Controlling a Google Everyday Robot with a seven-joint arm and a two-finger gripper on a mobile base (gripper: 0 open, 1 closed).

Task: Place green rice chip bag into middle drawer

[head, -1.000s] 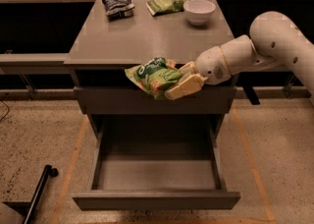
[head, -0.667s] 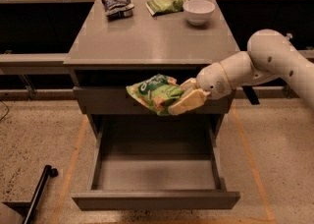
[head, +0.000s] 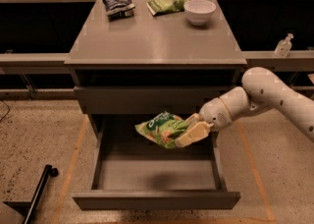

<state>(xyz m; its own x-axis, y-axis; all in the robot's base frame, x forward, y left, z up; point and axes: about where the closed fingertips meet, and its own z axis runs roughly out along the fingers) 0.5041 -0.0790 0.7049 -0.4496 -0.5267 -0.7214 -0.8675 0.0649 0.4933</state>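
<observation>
The robot's gripper needs to set the green rice chip bag down on the grey bottom of the middle drawer, between its center and the drawer's arm-side wall (head: 177,163).
The green rice chip bag (head: 161,127), bright green with white lettering and orange-tan chip pictures, hangs in the air over the open middle drawer (head: 156,200). The drawer is pulled out at the bottom of the grey cabinet and shows a grey floor and tall side walls. My gripper (head: 192,130) reaches in from the right on a white arm. It is shut on the bag's right end and holds it above the back half of the drawer's floor.
On the cabinet top (head: 152,36) stand a white bowl (head: 199,11), a smaller pale green bag (head: 168,3) and a dark blue-black bag (head: 119,4). A closed drawer front (head: 147,99) sits above the open one. A sanitiser bottle (head: 284,45) stands on the right ledge.
My gripper has carried the bag down from beside the cabinet top's front edge, past the upper drawer front, to just above the open drawer.
</observation>
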